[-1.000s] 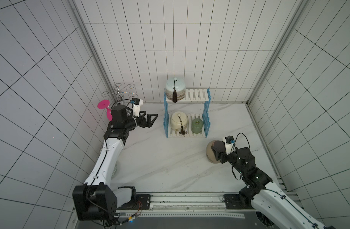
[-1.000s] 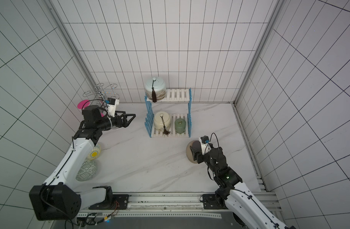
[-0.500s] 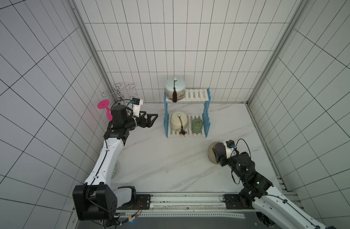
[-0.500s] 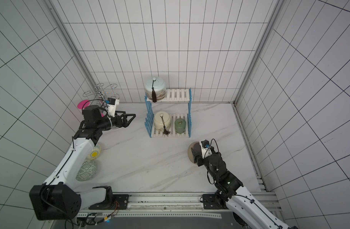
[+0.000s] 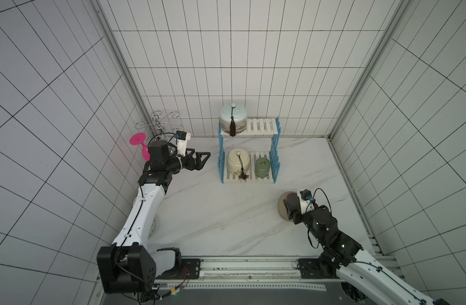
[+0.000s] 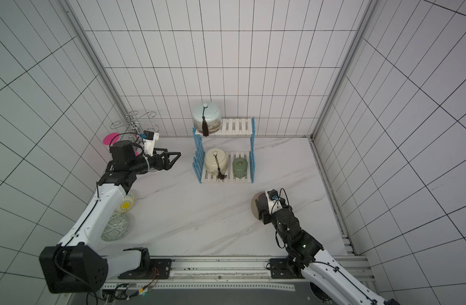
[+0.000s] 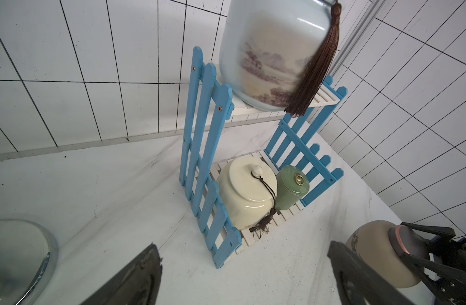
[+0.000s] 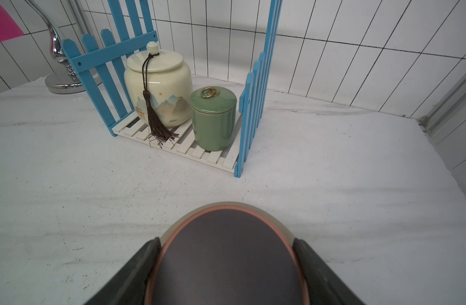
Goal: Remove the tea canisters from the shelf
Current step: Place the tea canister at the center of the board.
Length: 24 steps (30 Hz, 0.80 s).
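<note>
The robot's right gripper needs to release the tan canister on the open table [image 5: 292, 209], out in front of the green canister's blue picket side. The tan canister is now low over the table.
The shelf [image 5: 261, 128] stands at the back wall, with white slats and blue picket sides. A pale-blue tea canister [image 5: 233, 120] with a dark tassel sits on its upper board. On the lower board a cream canister [image 5: 238, 161] stands beside a small green one [image 5: 262, 168]. My right gripper [image 5: 290, 210] is shut on the tan canister [image 5: 281, 208], in front of the shelf and to its right, low over the table. In the right wrist view its dark lid [image 8: 226, 264] fills the space between the fingers. My left gripper [image 5: 203, 158] hangs open and empty to the left of the shelf.
A chrome scrolled stand [image 5: 160, 124] and a pink goblet [image 5: 140, 142] occupy the back left corner behind my left arm. Two patterned round vessels [image 6: 125, 202] [image 6: 115, 227] lie under the left arm near the left wall. Tiled walls close in three sides.
My right arm has drawn back a little toward the front with the tan canister still in its grip. The left arm and the three canisters on the shelf have not moved.
</note>
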Motion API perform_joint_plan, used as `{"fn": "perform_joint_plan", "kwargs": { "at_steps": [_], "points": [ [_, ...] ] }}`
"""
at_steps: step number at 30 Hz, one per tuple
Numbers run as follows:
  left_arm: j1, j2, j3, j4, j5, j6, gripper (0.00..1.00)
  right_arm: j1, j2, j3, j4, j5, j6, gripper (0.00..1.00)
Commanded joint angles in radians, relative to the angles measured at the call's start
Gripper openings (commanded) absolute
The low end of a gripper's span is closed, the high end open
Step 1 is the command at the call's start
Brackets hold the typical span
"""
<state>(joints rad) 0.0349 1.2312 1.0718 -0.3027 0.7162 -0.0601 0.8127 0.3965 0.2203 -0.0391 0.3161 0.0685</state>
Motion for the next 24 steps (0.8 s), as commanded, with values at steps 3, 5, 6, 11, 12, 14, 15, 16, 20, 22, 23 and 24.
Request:
{"fn": "perform_joint_plan", "kwargs": {
  "at_steps": [3, 5, 6, 11, 12, 14, 15, 16, 20, 22, 23, 24],
  "points": [
    [0.004, 0.008, -0.006, 0.027, 0.014, 0.008, 0.99, 0.011, -0.038, -0.007, 0.087, 0.037, 0.026, 0.35],
    [0.005, 0.008, -0.007, 0.027, 0.015, 0.008, 0.99, 0.011, -0.039, -0.009, 0.082, 0.034, 0.033, 0.39],
    [0.004, 0.008, -0.007, 0.027, 0.014, 0.008, 0.99, 0.012, -0.039, -0.010, 0.081, 0.035, 0.034, 0.42],
    [0.004, 0.007, -0.007, 0.027, 0.013, 0.009, 0.99, 0.013, -0.039, -0.012, 0.076, 0.038, 0.042, 0.51],
    [0.004, 0.008, -0.007, 0.027, 0.012, 0.009, 0.99, 0.013, -0.040, -0.012, 0.074, 0.040, 0.043, 0.54],
    [0.005, 0.005, -0.007, 0.027, 0.012, 0.011, 0.99, 0.014, -0.043, -0.010, 0.069, 0.045, 0.046, 0.57],
    [0.005, 0.005, -0.008, 0.027, 0.013, 0.011, 0.99, 0.014, -0.045, -0.009, 0.067, 0.049, 0.046, 0.59],
    [0.005, 0.005, -0.009, 0.027, 0.013, 0.011, 0.99, 0.014, -0.047, -0.008, 0.062, 0.050, 0.047, 0.61],
    [0.005, 0.004, -0.010, 0.027, 0.015, 0.014, 0.99, 0.014, -0.053, 0.003, 0.041, 0.063, 0.060, 0.69],
    [0.005, 0.004, -0.010, 0.027, 0.016, 0.014, 0.99, 0.016, -0.053, 0.010, 0.032, 0.063, 0.065, 0.74],
    [0.005, 0.004, -0.010, 0.027, 0.018, 0.014, 0.99, 0.016, -0.052, 0.013, 0.026, 0.064, 0.068, 0.76],
    [0.005, 0.004, -0.010, 0.027, 0.017, 0.014, 0.99, 0.016, -0.052, 0.016, 0.019, 0.066, 0.070, 0.80]
  ]
}}
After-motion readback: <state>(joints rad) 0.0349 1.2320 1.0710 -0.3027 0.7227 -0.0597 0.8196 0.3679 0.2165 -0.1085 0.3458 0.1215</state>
